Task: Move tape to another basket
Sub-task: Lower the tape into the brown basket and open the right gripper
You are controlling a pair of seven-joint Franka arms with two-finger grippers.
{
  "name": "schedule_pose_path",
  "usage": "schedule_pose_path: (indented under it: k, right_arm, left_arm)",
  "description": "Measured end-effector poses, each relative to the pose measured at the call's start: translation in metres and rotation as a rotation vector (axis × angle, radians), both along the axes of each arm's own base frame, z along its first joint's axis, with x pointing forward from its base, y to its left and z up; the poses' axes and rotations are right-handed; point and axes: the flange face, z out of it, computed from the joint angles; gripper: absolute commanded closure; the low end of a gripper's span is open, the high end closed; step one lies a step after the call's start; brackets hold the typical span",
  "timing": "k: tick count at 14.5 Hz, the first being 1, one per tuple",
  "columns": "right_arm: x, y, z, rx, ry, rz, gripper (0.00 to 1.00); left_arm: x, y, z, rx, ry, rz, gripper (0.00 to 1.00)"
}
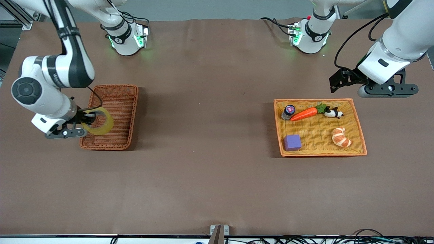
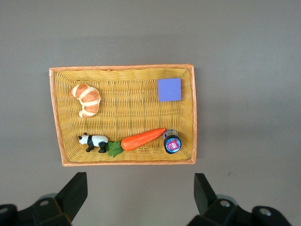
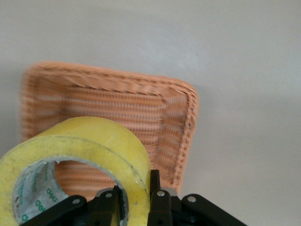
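Next, I set the tape, which hangs over the basket now, down with my right gripper on the middle of the reddish-brown wicker basket's bottom (image 1: 112, 119) (image 3: 101, 171).
The tape (image 1: 107, 122), a thick yellowish roll, is pinched through its wall by my right gripper (image 1: 90, 119), which is shut on it. One finger sits inside the roll's hole and the other outside. The roll hangs over the dark reddish-brown wicker basket (image 1: 117, 88) at the right arm's end of the table. The right wrist view shows the tape (image 3: 96, 139) close up, held in the right gripper (image 3: 135, 183), with the basket (image 3: 122, 106) beneath it. My left gripper (image 1: 340, 81) is open and holds nothing. It waits above bare table beside the orange tray, as the left gripper (image 2: 140, 188) also shows in its own wrist view.
A shallow orange-yellow tray (image 1: 318, 100) lies toward the left arm's end. It holds a croissant (image 1: 340, 137), a purple block (image 1: 292, 142), a carrot (image 1: 304, 114), a toy panda (image 1: 333, 113) and a small jar (image 1: 289, 111). The tray (image 2: 122, 68) shows in the left wrist view too.
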Motion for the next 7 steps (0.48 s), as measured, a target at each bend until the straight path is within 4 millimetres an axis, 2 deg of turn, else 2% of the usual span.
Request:
schedule_pose_path:
  k: [2,4,7]
  right_arm:
    - [-0.02,-0.014,-0.038,0.01,-0.005,0.0,0.98]
    - [-0.036,-0.012,-0.068,0.029,0.009,-0.007,0.97]
    - [-0.043,-0.009,-0.092,0.059,0.03,-0.037,0.92]
  left_arm:
    - [-0.001,0.0,0.002,0.0,-0.002,0.0,0.0]
    - [-0.002,0.0,0.002,0.0,-0.001,-0.001,0.0]
    - [-0.002,-0.001,0.001,0.001,0.001,-0.001,0.0]
